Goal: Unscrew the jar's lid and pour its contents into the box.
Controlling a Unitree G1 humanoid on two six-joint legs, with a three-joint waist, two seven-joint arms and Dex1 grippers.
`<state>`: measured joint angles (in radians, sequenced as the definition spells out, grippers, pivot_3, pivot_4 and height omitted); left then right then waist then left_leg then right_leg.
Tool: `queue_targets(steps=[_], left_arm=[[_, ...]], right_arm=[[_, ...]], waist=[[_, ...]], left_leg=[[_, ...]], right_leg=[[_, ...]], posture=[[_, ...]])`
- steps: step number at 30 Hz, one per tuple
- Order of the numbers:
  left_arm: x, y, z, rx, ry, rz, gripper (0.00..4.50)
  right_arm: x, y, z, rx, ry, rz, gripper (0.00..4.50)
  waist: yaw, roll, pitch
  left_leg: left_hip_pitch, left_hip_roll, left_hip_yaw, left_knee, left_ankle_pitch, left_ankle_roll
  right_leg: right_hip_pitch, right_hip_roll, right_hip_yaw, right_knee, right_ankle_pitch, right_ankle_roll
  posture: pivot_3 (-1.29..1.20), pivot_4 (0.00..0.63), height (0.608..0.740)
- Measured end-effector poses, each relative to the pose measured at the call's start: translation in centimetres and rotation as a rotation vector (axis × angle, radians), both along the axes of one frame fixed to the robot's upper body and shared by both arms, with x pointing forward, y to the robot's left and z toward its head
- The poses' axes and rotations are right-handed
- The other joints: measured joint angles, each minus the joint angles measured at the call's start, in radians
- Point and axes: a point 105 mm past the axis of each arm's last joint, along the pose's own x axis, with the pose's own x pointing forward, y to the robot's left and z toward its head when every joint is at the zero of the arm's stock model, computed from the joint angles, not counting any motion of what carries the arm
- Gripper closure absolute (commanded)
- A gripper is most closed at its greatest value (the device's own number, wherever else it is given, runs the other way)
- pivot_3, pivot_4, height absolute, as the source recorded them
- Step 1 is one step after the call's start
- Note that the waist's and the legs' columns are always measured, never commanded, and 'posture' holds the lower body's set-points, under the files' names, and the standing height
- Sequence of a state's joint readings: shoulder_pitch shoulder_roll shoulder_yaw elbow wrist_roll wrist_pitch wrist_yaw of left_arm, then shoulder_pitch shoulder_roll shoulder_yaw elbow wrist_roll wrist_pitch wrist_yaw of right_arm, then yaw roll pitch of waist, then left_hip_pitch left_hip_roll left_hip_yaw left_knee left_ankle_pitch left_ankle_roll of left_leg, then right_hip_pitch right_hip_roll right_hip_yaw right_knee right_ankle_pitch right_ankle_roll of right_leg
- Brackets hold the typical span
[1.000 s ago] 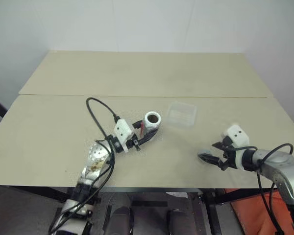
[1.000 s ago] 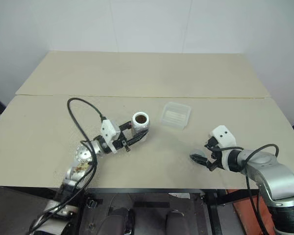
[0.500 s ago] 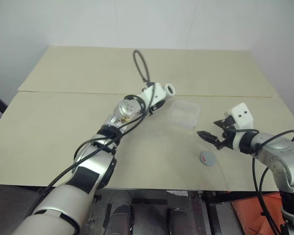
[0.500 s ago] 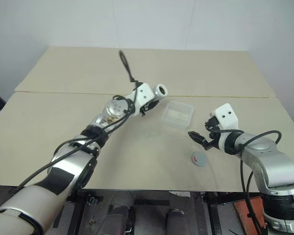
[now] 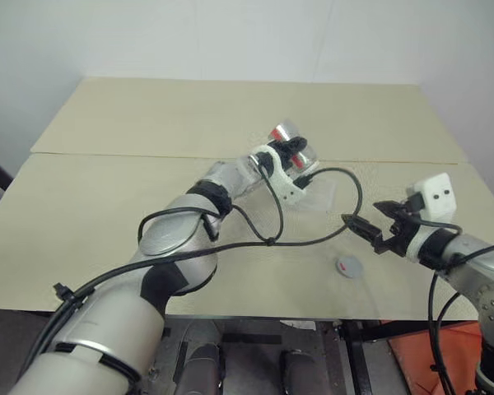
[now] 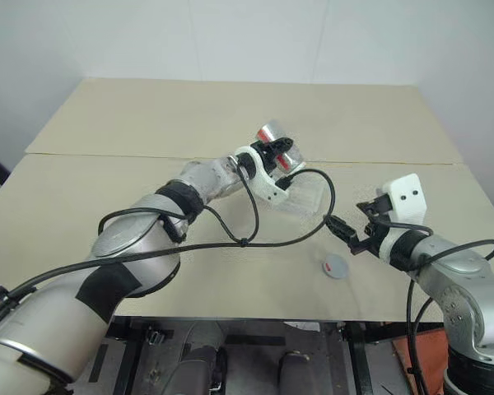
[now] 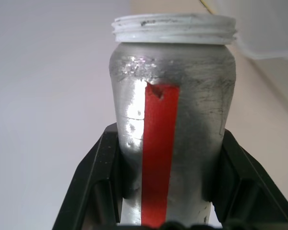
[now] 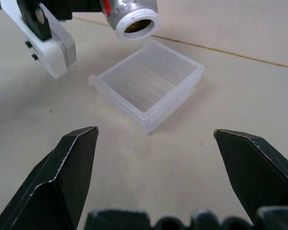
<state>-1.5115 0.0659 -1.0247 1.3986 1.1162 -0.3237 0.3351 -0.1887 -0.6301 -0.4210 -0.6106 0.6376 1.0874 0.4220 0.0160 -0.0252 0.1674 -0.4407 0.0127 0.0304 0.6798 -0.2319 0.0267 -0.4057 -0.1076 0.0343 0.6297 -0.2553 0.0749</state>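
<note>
The robot's left gripper should release the silver jar on the table (image 5: 262, 198) beside the clear box, away from the right gripper.
My left gripper (image 5: 295, 150) is shut on the silver jar (image 5: 281, 131), which has no lid on it. In the left wrist view the jar (image 7: 173, 120) sits between the black fingers (image 7: 98, 182) with its red stripe facing the camera. The jar lies tipped on its side above the table. Its open mouth (image 8: 134, 19) hangs over the far edge of the clear box (image 8: 149, 88), and something brown shows inside. The grey lid (image 5: 348, 265) lies flat on the table with its red mark up. Just above and right of the lid, my right gripper (image 5: 366, 230) is open and holds nothing.
The tan table (image 5: 107, 206) has a seam (image 5: 107, 155) running across it behind the box. A black cable (image 5: 313, 239) from the left wrist loops over the table between the box and the lid. A white wall stands behind the table.
The left arm swung to the right and up and rolled the jar onto its side over the box. The right gripper let go of the lid on the table and rose a little.
</note>
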Motion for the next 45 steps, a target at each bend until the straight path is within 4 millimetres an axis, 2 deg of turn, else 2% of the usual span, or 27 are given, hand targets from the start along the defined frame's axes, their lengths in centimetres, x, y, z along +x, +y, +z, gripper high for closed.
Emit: queue_targets(steps=[3, 7, 13, 16, 20, 27, 32, 37, 45], left_arm=[[-0.4, -0.8, 0.8, 0.115, -0.1, -0.058, 2.54], [-0.5, -0.9, 0.2, 0.192, -0.118, -0.068, 2.54], [-0.4, -0.8, 0.0, 0.21, -0.109, -0.048, 2.54], [-0.2, -0.6, 0.3, 0.141, -0.064, -0.016, 2.54], [0.4, 0.4, 0.5, -0.118, 0.128, 0.07, 2.54], [2.1, 4.5, 0.0, -0.829, 0.649, 0.236, 2.54], [2.4, 6.3, -1.5, -1.377, 1.087, 0.212, 2.54], [1.5, 6.0, -3.6, -1.593, 1.326, 0.121, 2.54], [0.3, 6.1, -7.0, -1.646, 1.427, 0.112, 2.54]], right_arm=[[-0.3, -0.1, 0.2, 0.041, -0.006, -0.02, 0.02], [-0.4, -0.2, 0.4, 0.039, -0.012, -0.038, 0.02], [-0.3, -0.4, 0.2, 0.034, -0.005, -0.058, 0.02], [-0.3, -0.2, -0.1, 0.023, 0.008, -0.048, 0.02], [-0.2, -0.1, -0.3, 0.018, 0.016, -0.045, 0.02], [0.1, 0.3, -1.1, 0.005, 0.044, -0.026, 0.02], [0.6, 0.8, -1.6, 0.005, 0.061, 0.002, 0.02], [1.2, 1.6, -2.0, 0.001, 0.076, 0.035, 0.02], [1.8, 2.3, -2.4, -0.007, 0.08, 0.068, 0.02]], waist=[[-0.001, 0.0, 0.0], [-0.002, 0.0, 0.0], [-0.002, 0.0, 0.0], [-0.002, 0.0, 0.0], [-0.003, 0.0, 0.0], [-0.006, 0.001, 0.0], [-0.005, 0.001, -0.001], [-0.007, 0.001, -0.001], [-0.007, 0.001, -0.001]], left_leg=[[0.0, 0.0, 0.0, 0.0, 0.0, 0.0], [0.0, 0.0, 0.0, 0.0, 0.0, 0.0], [0.0, 0.0, 0.001, 0.0, 0.0, 0.0], [0.0, 0.0, 0.001, 0.001, 0.0, 0.0], [0.0, 0.0, 0.0, 0.001, 0.0, 0.0], [0.0, 0.0, 0.0, 0.003, 0.0, 0.0], [0.0, 0.0, 0.0, 0.007, 0.0, 0.0], [0.0, 0.0, 0.0, 0.008, 0.0, 0.0], [0.0, 0.0, -0.001, 0.013, 0.0, 0.0]], right_leg=[[0.0, 0.0, 0.0, 0.0, 0.0, 0.0], [-0.001, 0.0, 0.0, 0.0, 0.0, 0.0], [-0.001, 0.0, 0.0, 0.001, 0.0, 0.0], [-0.001, 0.0, 0.0, 0.002, 0.0, 0.0], [-0.001, 0.0, 0.0, 0.003, 0.0, 0.0], [-0.001, 0.0, 0.0, 0.01, 0.0, 0.0], [0.0, 0.0, 0.0, 0.012, 0.0, 0.0], [0.0, 0.0, 0.0, 0.014, 0.0, 0.0], [0.001, 0.0, 0.0, 0.017, 0.0, 0.0]], posture=[[0.0, 0.15, 0.74], [0.0, 0.15, 0.74], [0.0, 0.15, 0.74], [0.0, 0.15, 0.74], [0.0, 0.15, 0.74], [0.0, 0.15, 0.74], [0.0, 0.15, 0.74], [0.0, 0.15, 0.74], [0.0, 0.15, 0.74]])
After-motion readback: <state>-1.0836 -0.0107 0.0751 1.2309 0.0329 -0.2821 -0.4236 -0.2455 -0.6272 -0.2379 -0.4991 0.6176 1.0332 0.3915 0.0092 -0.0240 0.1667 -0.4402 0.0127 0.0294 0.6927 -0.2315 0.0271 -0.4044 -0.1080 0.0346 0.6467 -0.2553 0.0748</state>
